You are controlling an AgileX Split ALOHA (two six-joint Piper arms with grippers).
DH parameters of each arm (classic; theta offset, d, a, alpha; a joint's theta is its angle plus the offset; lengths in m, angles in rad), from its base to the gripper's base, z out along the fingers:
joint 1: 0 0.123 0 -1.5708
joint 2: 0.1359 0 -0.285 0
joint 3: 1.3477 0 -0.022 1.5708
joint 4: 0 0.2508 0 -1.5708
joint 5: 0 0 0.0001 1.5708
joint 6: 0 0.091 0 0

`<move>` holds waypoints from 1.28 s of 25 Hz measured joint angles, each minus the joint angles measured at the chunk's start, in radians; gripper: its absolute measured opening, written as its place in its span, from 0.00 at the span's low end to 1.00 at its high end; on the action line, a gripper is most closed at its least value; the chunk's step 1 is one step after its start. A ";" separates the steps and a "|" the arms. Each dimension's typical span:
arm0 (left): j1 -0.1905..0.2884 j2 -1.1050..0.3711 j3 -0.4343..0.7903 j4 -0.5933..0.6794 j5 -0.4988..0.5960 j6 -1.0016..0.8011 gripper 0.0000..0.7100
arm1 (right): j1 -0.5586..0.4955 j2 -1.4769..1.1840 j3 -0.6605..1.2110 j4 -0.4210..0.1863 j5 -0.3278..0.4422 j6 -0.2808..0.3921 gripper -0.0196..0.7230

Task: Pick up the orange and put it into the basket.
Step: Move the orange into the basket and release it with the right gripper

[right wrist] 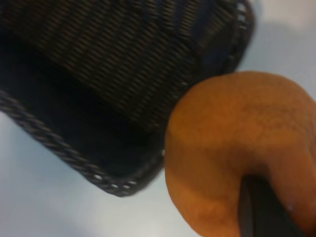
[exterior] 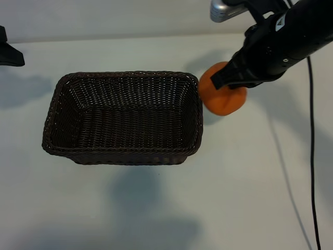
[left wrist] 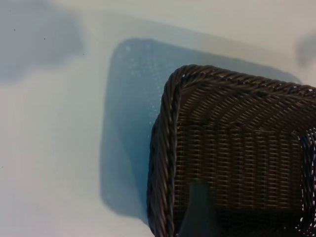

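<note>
My right gripper is holding the orange, and I need to release it on the basket's bottom, midway (exterior: 138, 132) (right wrist: 85, 45) along the near long side of the basket.
The orange (exterior: 225, 96) is just off the right end of the dark woven basket (exterior: 123, 78), near its far right corner. My right gripper (exterior: 228, 85) comes down on the orange from the upper right and is shut on it; the arm covers the fruit's top. In the right wrist view the orange (right wrist: 232, 143) fills the near side, with one dark finger (right wrist: 259, 207) pressed into its skin and the basket's corner (right wrist: 123, 185) beside it. The fruit is off the table. The basket holds nothing.
My left arm (exterior: 8, 52) rests at the table's far left edge, its gripper open; one of its fingers (left wrist: 197, 212) shows over the basket's end (left wrist: 165, 148). A black cable (exterior: 312, 156) runs down the right side of the white table.
</note>
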 joint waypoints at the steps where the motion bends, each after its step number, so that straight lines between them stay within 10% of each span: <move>1: 0.000 0.000 0.000 0.000 0.000 0.000 0.83 | 0.004 0.012 -0.006 0.012 -0.003 -0.011 0.15; 18: 0.000 0.000 0.000 -0.003 0.007 0.022 0.83 | 0.285 0.374 -0.342 0.027 0.037 -0.072 0.15; 32: 0.000 0.000 0.000 -0.003 0.008 0.024 0.83 | 0.301 0.487 -0.386 -0.012 -0.021 -0.102 0.15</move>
